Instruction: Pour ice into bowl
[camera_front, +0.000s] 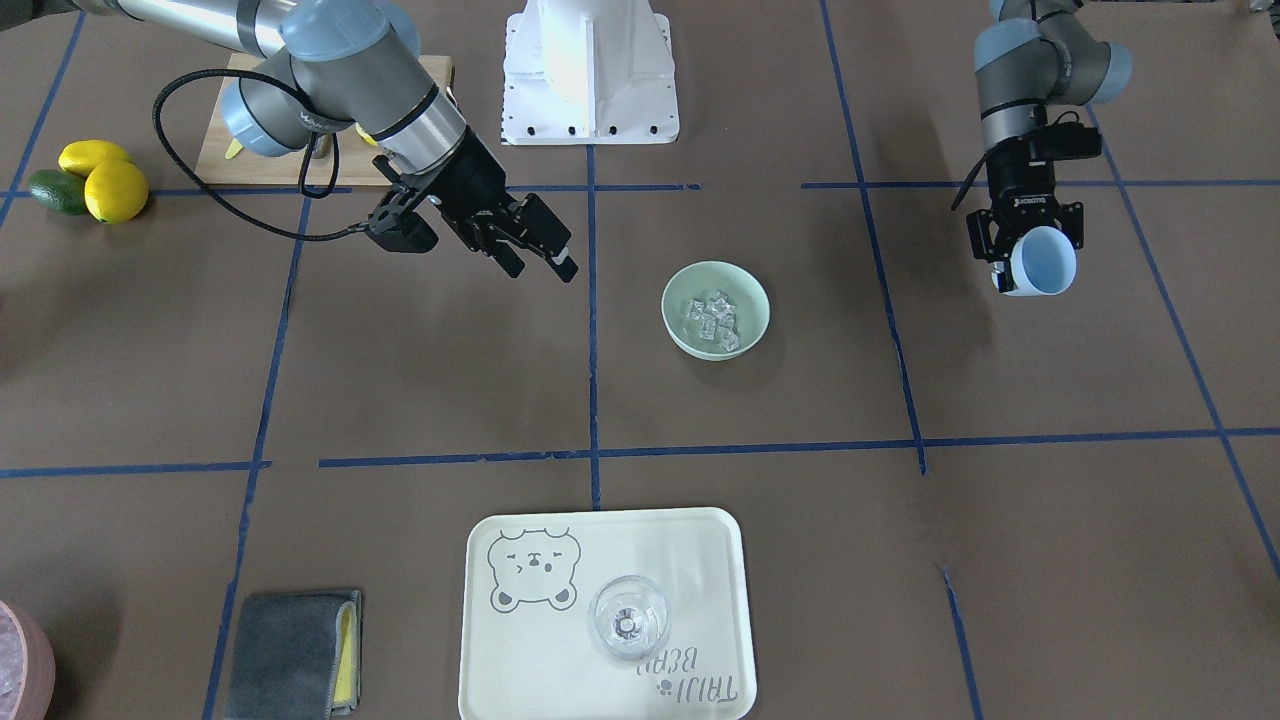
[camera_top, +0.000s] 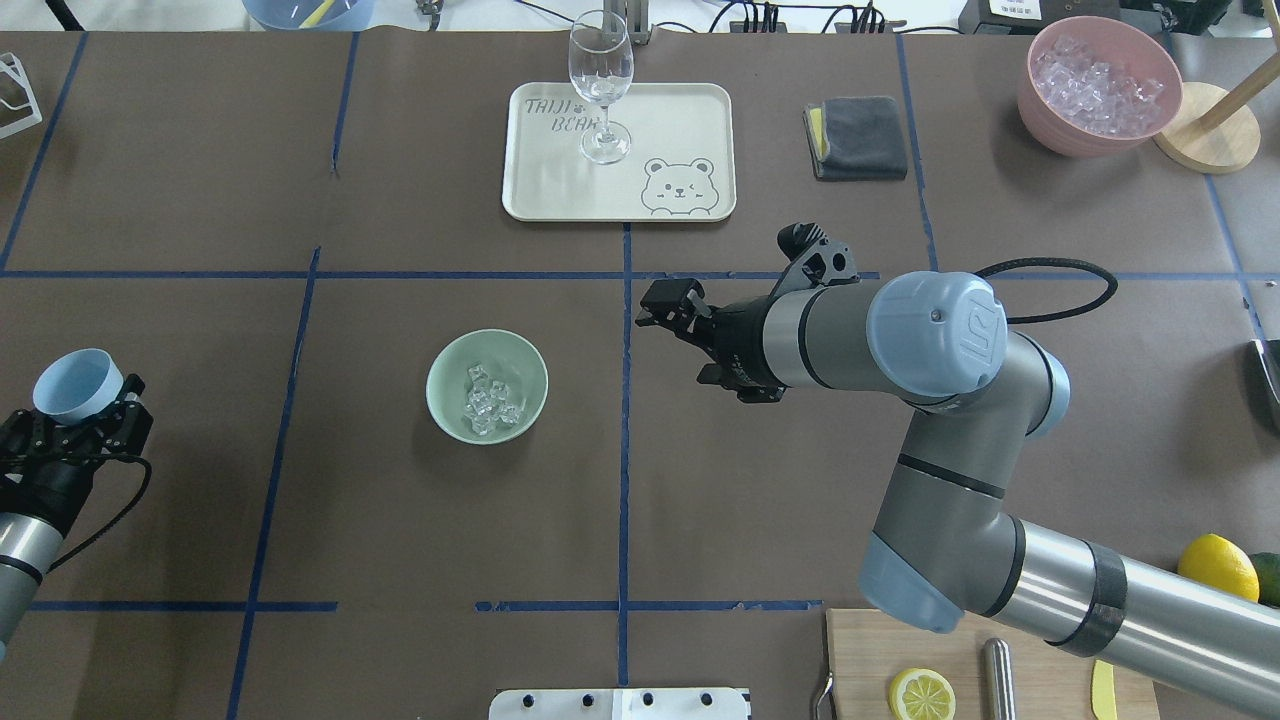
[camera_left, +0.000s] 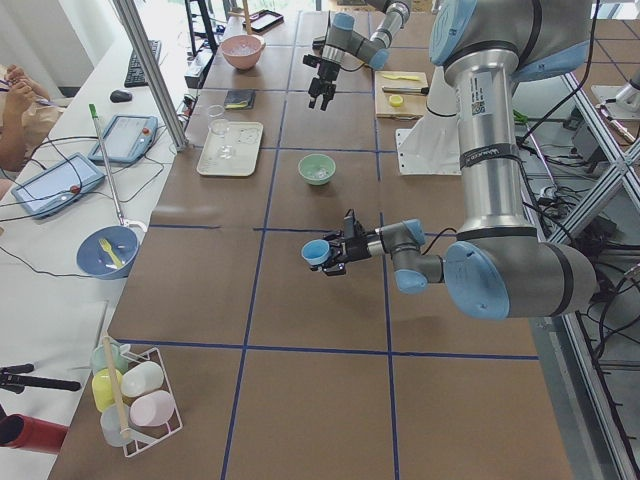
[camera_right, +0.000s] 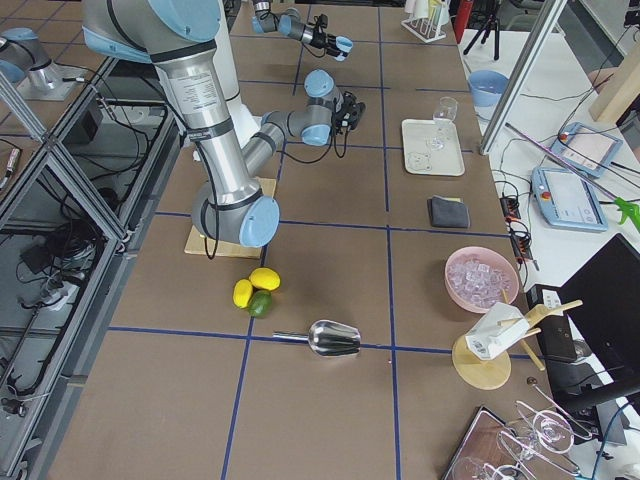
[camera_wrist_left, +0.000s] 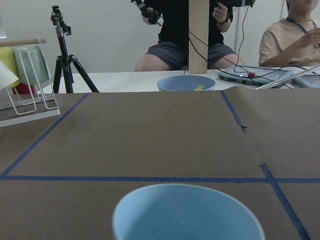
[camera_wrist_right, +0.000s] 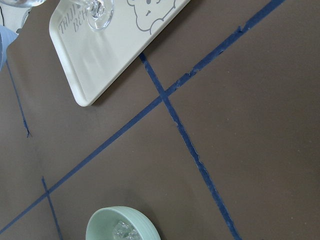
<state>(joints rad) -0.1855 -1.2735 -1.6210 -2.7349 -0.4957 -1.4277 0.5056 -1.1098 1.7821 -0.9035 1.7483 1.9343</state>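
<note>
The right gripper will next move to the mint-green bowl's rim (camera_front: 671, 287) (camera_wrist_right: 145, 229) on the side facing the cutting board and close there.
The pale mint-green bowl (camera_front: 751, 300) stands near the table's middle with several clear ice cubes (camera_front: 715, 318) inside it. It also shows in the overhead view (camera_top: 452, 365), with the ice (camera_top: 490, 402), and at the bottom of the right wrist view (camera_wrist_right: 102, 227). My left gripper (camera_front: 1036, 252) is shut on a light blue cup (camera_front: 1045, 262) far out to the bowl's side, above the table. The cup (camera_top: 75, 383) is tilted and its inside looks empty. Its rim fills the bottom of the left wrist view (camera_wrist_left: 187, 210). My right gripper (camera_front: 541, 268) is open and empty, hovering on the bowl's other side.
A cream tray (camera_top: 690, 120) with a wine glass (camera_top: 600, 80) lies beyond the bowl. A grey cloth (camera_top: 860, 135) and a pink bowl of ice (camera_top: 1100, 85) are far right. A cutting board (camera_top: 870, 660) and lemons (camera_front: 105, 180) lie near my right arm's base.
</note>
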